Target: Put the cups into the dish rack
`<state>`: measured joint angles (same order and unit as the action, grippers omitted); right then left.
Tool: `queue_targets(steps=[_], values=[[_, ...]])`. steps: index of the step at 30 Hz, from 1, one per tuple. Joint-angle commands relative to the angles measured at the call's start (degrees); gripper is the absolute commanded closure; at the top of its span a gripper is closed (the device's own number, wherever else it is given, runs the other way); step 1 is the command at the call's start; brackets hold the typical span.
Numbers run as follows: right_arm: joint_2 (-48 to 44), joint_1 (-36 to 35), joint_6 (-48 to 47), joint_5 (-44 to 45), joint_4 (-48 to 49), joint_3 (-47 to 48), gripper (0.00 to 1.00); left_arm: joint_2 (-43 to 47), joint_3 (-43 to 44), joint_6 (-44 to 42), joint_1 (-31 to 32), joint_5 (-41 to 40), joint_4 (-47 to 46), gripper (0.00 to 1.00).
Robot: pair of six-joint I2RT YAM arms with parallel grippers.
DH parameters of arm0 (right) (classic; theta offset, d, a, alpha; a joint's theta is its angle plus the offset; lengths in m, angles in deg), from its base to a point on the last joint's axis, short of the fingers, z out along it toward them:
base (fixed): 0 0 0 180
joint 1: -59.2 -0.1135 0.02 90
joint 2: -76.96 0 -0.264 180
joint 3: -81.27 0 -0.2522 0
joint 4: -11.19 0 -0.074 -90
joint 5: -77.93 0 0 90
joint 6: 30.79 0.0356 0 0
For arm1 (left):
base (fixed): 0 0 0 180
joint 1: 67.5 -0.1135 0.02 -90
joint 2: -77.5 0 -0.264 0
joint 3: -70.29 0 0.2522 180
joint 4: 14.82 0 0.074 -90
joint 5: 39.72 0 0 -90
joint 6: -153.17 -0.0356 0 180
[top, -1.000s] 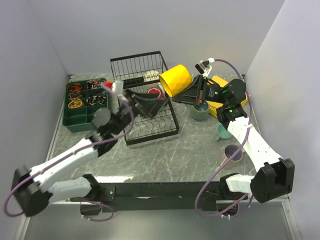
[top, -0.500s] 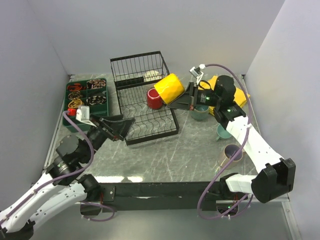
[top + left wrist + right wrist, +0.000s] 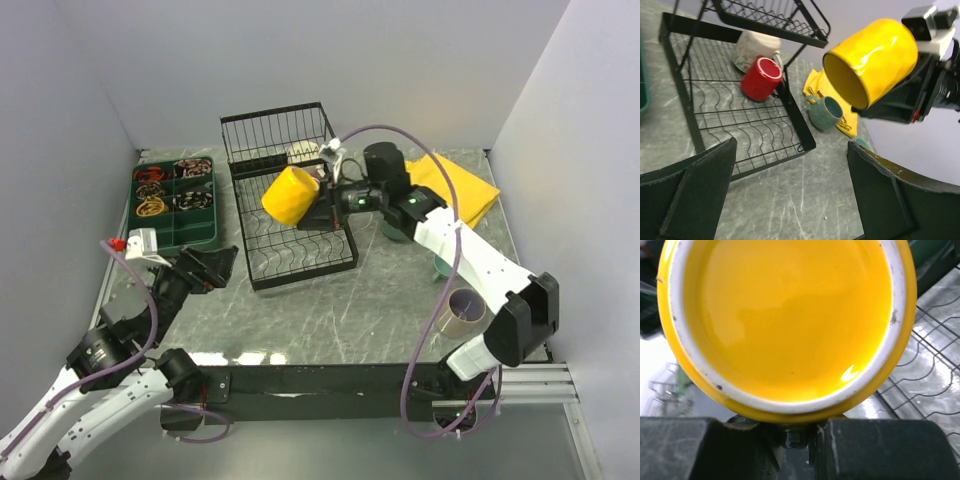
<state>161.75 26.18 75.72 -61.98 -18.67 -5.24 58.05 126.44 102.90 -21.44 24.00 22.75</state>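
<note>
Next, I let go of the yellow mug with my right gripper inside the dish rack's side rail (image 3: pixel 255 213) facing the dark green tray.
My right gripper (image 3: pixel 323 203) is shut on the yellow mug (image 3: pixel 290 195) and holds it tilted above the flat slotted part of the black wire dish rack (image 3: pixel 303 271). In the right wrist view the mug's underside (image 3: pixel 785 315) fills the frame above my gripper (image 3: pixel 795 429). A red mug (image 3: pixel 760 78) lies in the rack (image 3: pixel 801 126), and a cream mug (image 3: pixel 752 50) sits under the basket end. My left gripper (image 3: pixel 213 266) is open and empty, well above the table, left of the rack; its own view looks onto the rack and the mugs. The yellow mug (image 3: pixel 870 60) shows there too.
A large teal mug (image 3: pixel 824 112) stands by a yellow cloth (image 3: pixel 455 185) right of the rack. A small teal mug (image 3: pixel 441 266) and a pinkish-beige mug (image 3: pixel 462 310) stand near the right arm. A dark green compartment tray (image 3: pixel 175 232) sits at the left.
My right arm has carried the yellow mug leftward from beside the rack to above it. My left arm has pulled back from the rack toward the near left, jaws open.
</note>
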Motion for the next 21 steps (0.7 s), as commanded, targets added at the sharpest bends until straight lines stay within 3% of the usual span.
queue_targets(steps=[1,11,21], values=[[0.54,-2.93,-10.61,5.17,0.10,4.56,1.00,1.95,1.64,4.39,0.08,-4.56,3.69,0.04],[7.05,-8.46,-18.09,16.94,0.97,6.50,1.00,6.87,0.15,9.49,0.08,-7.11,7.91,0.04],[13.81,-14.44,-26.78,39.96,7.39,6.24,1.00,7.93,1.47,12.04,0.08,-8.17,11.69,0.04]])
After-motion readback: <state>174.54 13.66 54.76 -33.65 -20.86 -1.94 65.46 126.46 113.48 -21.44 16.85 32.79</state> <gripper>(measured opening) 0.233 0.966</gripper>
